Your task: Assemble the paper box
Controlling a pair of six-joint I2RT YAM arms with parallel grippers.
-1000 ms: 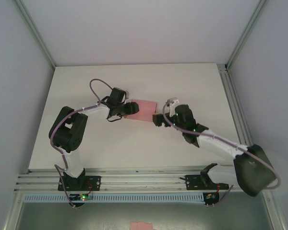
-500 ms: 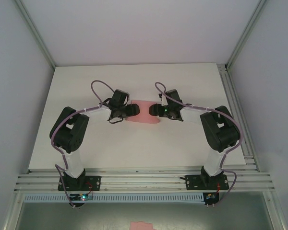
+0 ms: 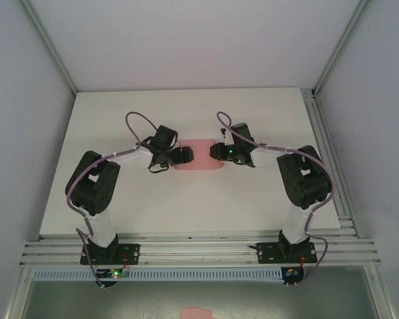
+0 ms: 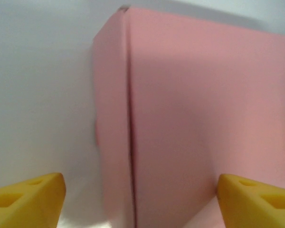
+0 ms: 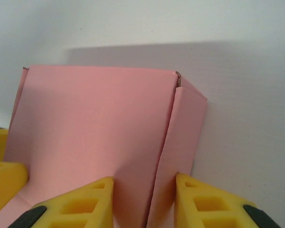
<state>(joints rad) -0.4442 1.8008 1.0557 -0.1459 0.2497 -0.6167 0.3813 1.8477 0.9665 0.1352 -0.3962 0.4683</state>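
Note:
The pink paper box is lying flat with its front flap open, so my left gripper needs to back away and grab the box's end point(image 4: 115, 118) to tip it upright.
The pink paper box point(image 3: 201, 158) lies near the middle of the white table point(image 3: 186, 113) between both grippers. My left gripper point(image 3: 188, 156) is at its left end. In the left wrist view that gripper point(image 4: 141, 202) is open, its yellow fingertips point(image 4: 28, 199) wide apart on either side of the box point(image 4: 194, 118), whose side flap shows a dark fold line. My right gripper point(image 3: 215, 153) is at the box's right end. In the right wrist view that gripper point(image 5: 145, 202) pinches the box point(image 5: 95, 123) across the fold of its right flap, both fingers touching card.
A small pink paper scrap point(image 3: 196, 312) lies below the table's front rail point(image 3: 199, 249). Aluminium frame posts point(image 3: 322, 73) stand at the back corners, with grey walls on both sides. The left gripper's yellow fingertip point(image 5: 4, 178) shows at the box's far end.
The right arm has swung in from the right to the box's right end and its jaws have closed on the flap. The left gripper's jaws have opened wider.

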